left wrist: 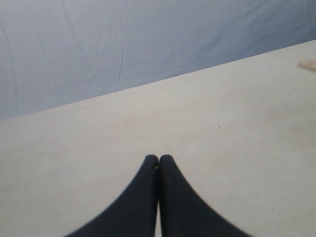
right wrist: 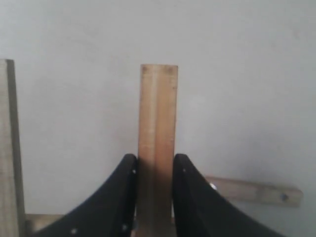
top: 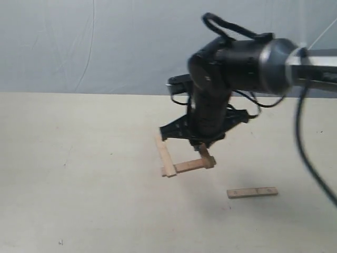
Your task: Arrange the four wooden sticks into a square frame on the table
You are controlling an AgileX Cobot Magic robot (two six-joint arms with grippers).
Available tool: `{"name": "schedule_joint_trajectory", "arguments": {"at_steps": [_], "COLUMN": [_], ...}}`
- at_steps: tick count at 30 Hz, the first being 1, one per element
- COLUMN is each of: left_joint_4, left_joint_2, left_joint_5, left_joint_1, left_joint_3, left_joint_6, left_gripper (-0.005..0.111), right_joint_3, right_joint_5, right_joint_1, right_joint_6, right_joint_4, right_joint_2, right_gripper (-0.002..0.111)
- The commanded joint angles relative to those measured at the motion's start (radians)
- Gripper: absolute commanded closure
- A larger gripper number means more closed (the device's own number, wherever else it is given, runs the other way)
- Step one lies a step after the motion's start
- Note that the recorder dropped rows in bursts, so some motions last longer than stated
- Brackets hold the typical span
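Note:
The wooden stick in my right gripper will be released lying across the ends of two crosswise slats, as one side of a square frame.
My right gripper (top: 202, 146) reaches to the middle of the table (top: 79, 174) and is shut on one wooden stick (right wrist: 157, 118), which runs out between its fingers (right wrist: 126, 170). That held stick (top: 206, 156) meets the right end of a second slat (top: 188, 167). The second slat joins a third slat (top: 165, 156) at a corner, so the three make an open U. The fourth slat (top: 252, 193) lies alone to the right, nearer the front. My left gripper (left wrist: 159, 159) is shut on nothing above bare table and does not show in the exterior view.
A blue-grey fabric backdrop (top: 105, 42) hangs behind the table's far edge. The right arm's black body (top: 237, 63) and its cable (top: 303, 142) hang over the right side. A slat's end (left wrist: 308, 64) shows at the edge of the left wrist view.

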Motion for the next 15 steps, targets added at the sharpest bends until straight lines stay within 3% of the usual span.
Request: {"name": "schedule_joint_trajectory", "arguments": {"at_steps": [1,6,15], "left_joint_4": [0.001,0.001,0.001], "left_joint_2": [-0.006,-0.006,-0.006], "left_joint_5": [0.004,0.004,0.004], "left_joint_1": [0.004,0.004,0.004], "left_joint_3": [0.002,0.002,0.002], "left_joint_6": [-0.001,-0.001,-0.001], "left_gripper": [0.107,0.107,0.107], "right_joint_3": [0.335,0.573,0.722], "right_joint_5": [-0.151,-0.255,-0.389], "right_joint_1": [-0.111,-0.187,-0.266], "right_joint_6": [0.002,0.002,-0.038], "right_joint_4": [0.034,0.028,0.02], "right_joint_2": [-0.223,-0.366,-0.364], "right_gripper": [0.109,0.109,0.109]}}
